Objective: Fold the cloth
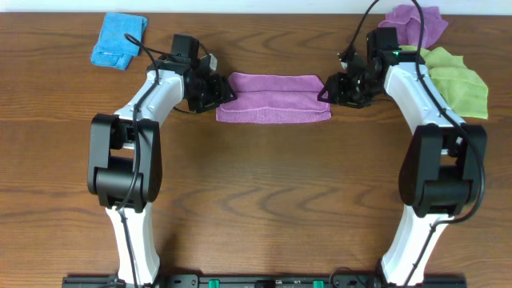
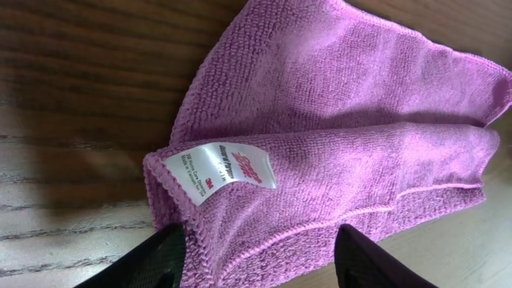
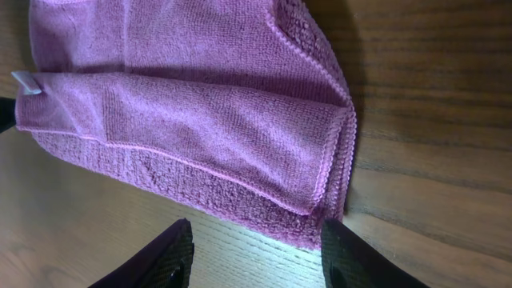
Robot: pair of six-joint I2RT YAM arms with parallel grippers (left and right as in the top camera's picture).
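The purple-magenta cloth's fold is short of its far edge; next my right gripper should move the top layer's corner (image 3: 306, 207) outward.
The purple-magenta cloth (image 1: 274, 97) lies folded in half as a wide strip on the table, between my two grippers. Its white tag (image 2: 228, 164) shows at the left end in the left wrist view. My left gripper (image 1: 218, 90) is open at the cloth's left end, with the cloth edge (image 2: 320, 192) lying between its fingers (image 2: 260, 260). My right gripper (image 1: 330, 86) is open just off the right end; its fingers (image 3: 252, 252) sit over bare wood beside the folded corner (image 3: 240, 136).
A bunched purple cloth (image 1: 416, 24) and a lime-green towel (image 1: 458, 80) lie at the back right, behind the right arm. A folded blue cloth (image 1: 118, 40) lies at the back left. The wooden table (image 1: 264, 200) stretches toward the front.
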